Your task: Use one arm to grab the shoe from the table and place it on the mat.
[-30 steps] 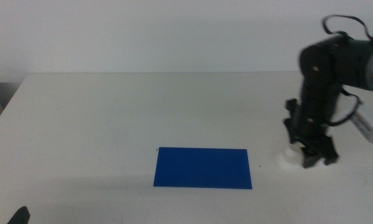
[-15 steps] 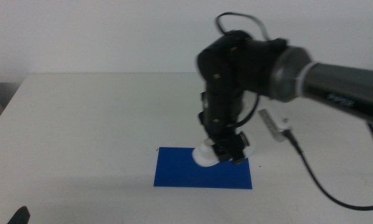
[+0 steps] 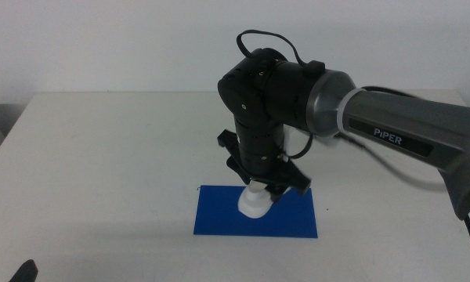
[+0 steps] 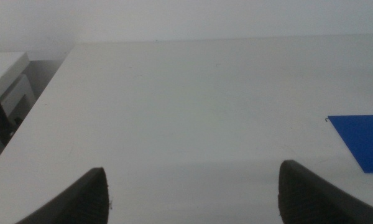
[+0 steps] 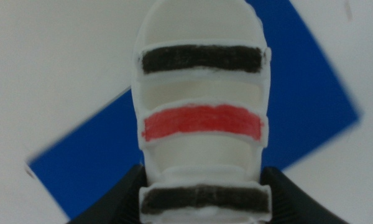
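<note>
The white shoe will leave my right gripper on the middle of the dark-blue mat (image 3: 249, 209) (image 5: 181, 140), set down lengthwise along the mat.
The right arm (image 3: 298, 86), black and grey and marked "PIPER", reaches in from the right over the dark-blue mat (image 3: 219, 219). My right gripper (image 3: 265, 188) is shut on the white shoe (image 3: 255, 204), which hangs toe-down at the mat's middle; I cannot tell if it touches. In the right wrist view the shoe (image 5: 202, 118) shows black and red straps, with the mat (image 5: 311, 99) beneath it and my jaws on either side of its heel. My left gripper (image 4: 193, 193) is open and empty over the bare table (image 4: 174, 106) at the near left.
The mat's left corner shows in the left wrist view (image 4: 360, 137). The table's left edge (image 3: 8, 133) has a pale object beyond it.
The right arm has carried the shoe leftward from the table's right side to above the mat's middle and lowered it slightly. The left arm has not moved.
</note>
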### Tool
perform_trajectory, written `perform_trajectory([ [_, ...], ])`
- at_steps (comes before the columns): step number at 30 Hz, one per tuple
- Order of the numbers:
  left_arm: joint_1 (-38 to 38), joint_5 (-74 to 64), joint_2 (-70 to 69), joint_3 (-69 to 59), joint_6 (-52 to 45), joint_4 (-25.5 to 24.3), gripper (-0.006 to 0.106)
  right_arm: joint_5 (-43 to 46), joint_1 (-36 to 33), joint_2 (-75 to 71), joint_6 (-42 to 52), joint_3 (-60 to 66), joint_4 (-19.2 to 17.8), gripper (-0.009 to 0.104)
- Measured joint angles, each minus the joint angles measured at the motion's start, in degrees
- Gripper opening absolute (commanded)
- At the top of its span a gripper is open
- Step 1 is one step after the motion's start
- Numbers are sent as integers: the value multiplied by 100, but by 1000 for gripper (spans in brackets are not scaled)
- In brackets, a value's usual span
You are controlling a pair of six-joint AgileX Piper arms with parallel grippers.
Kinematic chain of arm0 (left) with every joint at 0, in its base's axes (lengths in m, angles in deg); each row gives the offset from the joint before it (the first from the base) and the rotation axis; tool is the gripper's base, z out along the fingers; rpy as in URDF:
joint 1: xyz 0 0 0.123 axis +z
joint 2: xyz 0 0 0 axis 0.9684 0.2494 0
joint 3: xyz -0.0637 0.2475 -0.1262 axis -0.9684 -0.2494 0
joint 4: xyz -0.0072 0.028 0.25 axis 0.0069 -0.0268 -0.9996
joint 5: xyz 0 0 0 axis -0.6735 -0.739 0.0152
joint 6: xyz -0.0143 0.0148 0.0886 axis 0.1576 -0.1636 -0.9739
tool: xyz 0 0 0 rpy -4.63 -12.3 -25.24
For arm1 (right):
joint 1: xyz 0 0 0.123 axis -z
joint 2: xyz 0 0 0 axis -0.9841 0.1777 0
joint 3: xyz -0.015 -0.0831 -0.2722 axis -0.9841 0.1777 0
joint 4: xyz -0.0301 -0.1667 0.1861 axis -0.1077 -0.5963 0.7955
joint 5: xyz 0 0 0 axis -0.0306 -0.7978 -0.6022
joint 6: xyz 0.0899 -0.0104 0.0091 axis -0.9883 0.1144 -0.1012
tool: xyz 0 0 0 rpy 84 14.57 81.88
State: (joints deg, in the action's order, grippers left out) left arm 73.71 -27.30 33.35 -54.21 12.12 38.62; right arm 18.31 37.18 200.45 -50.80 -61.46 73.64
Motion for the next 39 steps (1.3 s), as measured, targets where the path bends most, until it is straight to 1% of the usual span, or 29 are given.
perform_trajectory([
  [4, 0, 0, 0, 0, 0, 0, 94, -13, 0, 0, 2049, 0, -238, 5],
  [6, 0, 0, 0, 0, 0, 0, 94, -20, 0, 0, 3121, 0, -251, 5],
  [11, 0, 0, 0, 0, 0, 0, 94, -43, 0, 0, 6257, 0, -305, 5],
  [14, 0, 0, 0, 0, 0, 0, 94, -49, 0, 0, 7785, 0, -402, 5],
  [17, 0, 0, 0, 0, 0, 0, 94, -78, 0, 0, 8766, 0, -402, 5],
  [19, 0, 0, 0, 0, 0, 0, 94, -79, 0, 0, 9416, 0, -402, 2],
  [22, 0, 0, 0, 0, 0, 0, 94, -84, 0, 0, 10715, 0, -402, -4],
  [24, 0, 0, 0, 0, 0, 0, 94, -84, 0, 0, 11713, 0, -331, -4],
  [26, 0, 0, 0, 0, 0, 0, 94, -84, 0, 0, 12368, 0, -158, -4],
  [29, 0, 0, 0, 0, 0, 0, 94, -90, 0, 0, 12832, 0, 138, -4],
  [34, 0, 0, 0, 0, 0, 0, 94, 22, 30, 25, 12910, 0, 583, -4],
  [39, 0, 0, 0, 0, 0, 0, 94, 296, 151, 195, 12678, 0, 648, -4],
])
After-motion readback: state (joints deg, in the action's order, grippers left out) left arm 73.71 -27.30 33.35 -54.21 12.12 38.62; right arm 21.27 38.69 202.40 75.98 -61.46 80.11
